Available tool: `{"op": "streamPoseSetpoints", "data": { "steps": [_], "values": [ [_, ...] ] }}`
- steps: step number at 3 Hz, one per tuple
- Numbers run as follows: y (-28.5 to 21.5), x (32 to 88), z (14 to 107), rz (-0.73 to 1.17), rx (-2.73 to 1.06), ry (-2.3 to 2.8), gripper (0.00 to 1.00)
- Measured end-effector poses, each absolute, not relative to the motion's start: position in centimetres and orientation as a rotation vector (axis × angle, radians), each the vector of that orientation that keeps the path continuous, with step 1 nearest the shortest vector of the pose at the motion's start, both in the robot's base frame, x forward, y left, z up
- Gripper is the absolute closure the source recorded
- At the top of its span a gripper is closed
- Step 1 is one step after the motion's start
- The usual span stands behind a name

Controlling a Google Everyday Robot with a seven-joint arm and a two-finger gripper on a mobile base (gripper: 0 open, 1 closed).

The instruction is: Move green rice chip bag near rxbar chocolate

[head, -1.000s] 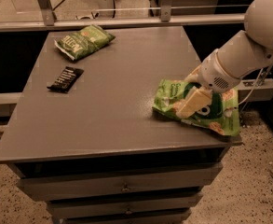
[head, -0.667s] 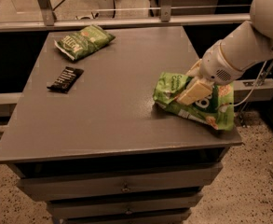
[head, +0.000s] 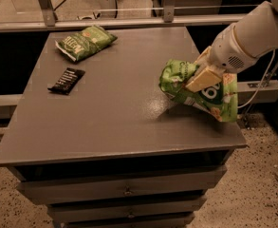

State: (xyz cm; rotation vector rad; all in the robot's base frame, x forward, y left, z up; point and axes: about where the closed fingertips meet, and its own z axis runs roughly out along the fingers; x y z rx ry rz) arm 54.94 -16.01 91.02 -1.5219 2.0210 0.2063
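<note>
I will put the green rice chip bag down with my gripper beside the rxbar chocolate (head: 108, 78), in front of the duller green bag.
The green rice chip bag (head: 186, 82), bright green and crinkled, is at the right side of the grey table, its left end lifted off the surface. My gripper (head: 199, 77) comes in from the upper right on a white arm and is shut on the bag's upper middle, with one cream finger (head: 202, 80) lying across its front. The rxbar chocolate (head: 67, 80), a small flat black wrapper with white lettering, lies near the table's left edge, far from the bag.
A smaller, duller green bag (head: 85, 42) lies at the table's back left. The grey table top (head: 115, 108) sits on a cabinet with drawers (head: 126, 191). A rail and glass run behind it. A cable hangs at the right.
The gripper and the green rice chip bag have risen slightly and shifted a little toward the back; the bag's left end now hangs above the table.
</note>
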Motion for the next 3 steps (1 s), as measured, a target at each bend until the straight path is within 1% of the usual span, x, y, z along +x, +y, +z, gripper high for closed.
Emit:
{"op": "streamPoseSetpoints", "data": {
  "steps": [1,3],
  "values": [
    [-16.0,54.9,91.0,0.206,-1.522,2.021,1.0],
    [-6.2,59.4,91.4,0.305,-1.537,1.838,1.0]
  ]
}}
